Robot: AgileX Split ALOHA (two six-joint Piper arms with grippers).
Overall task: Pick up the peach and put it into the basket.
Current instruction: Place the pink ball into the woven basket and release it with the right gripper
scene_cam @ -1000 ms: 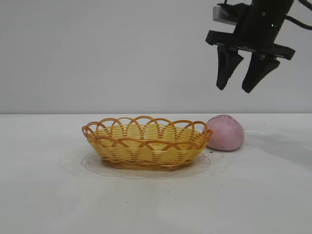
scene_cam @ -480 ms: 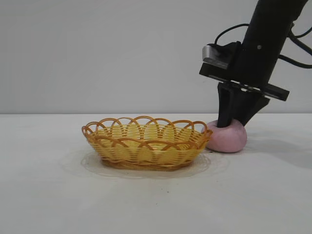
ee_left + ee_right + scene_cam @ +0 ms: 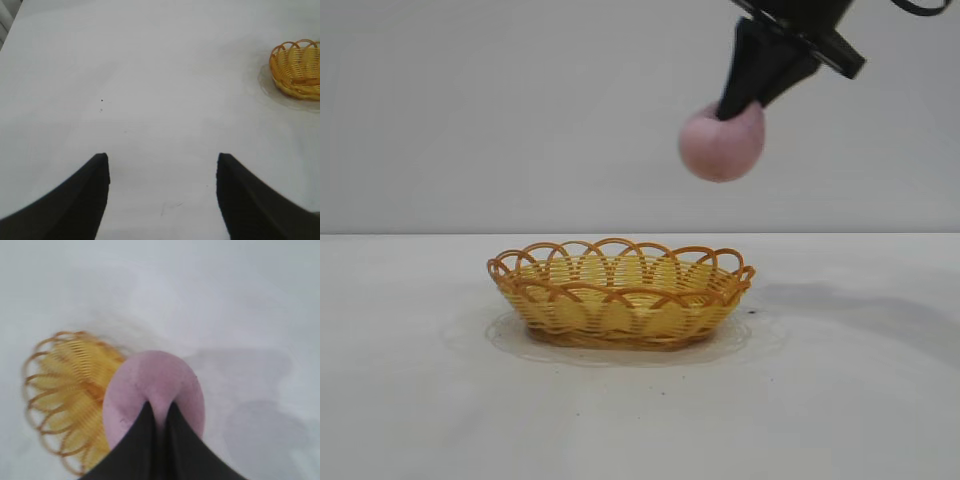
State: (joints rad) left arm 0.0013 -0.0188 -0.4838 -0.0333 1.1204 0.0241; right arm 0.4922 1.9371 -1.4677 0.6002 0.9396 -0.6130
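My right gripper will gently release the pink peach so that it rests on the woven bottom of the wicker basket [image 3: 604, 268] [image 3: 87, 395], near the middle of the basket.
My right gripper [image 3: 738, 105] is shut on the pink peach [image 3: 722, 142] and holds it high in the air, above the right end of the wicker basket [image 3: 620, 293]. In the right wrist view the black fingers pinch into the peach [image 3: 150, 382], with the basket [image 3: 70, 395] below it and to one side. The basket stands empty on the white table. My left gripper [image 3: 162, 162] is open and empty over bare table, far from the basket [image 3: 297, 70], and does not show in the exterior view.
The white table [image 3: 840, 400] stretches wide around the basket, with a plain grey wall behind. A shadow of the arm falls on the table to the right of the basket.
My right gripper came down onto the peach beside the basket, closed on it, and lifted it up and to the left, over the basket's right end.
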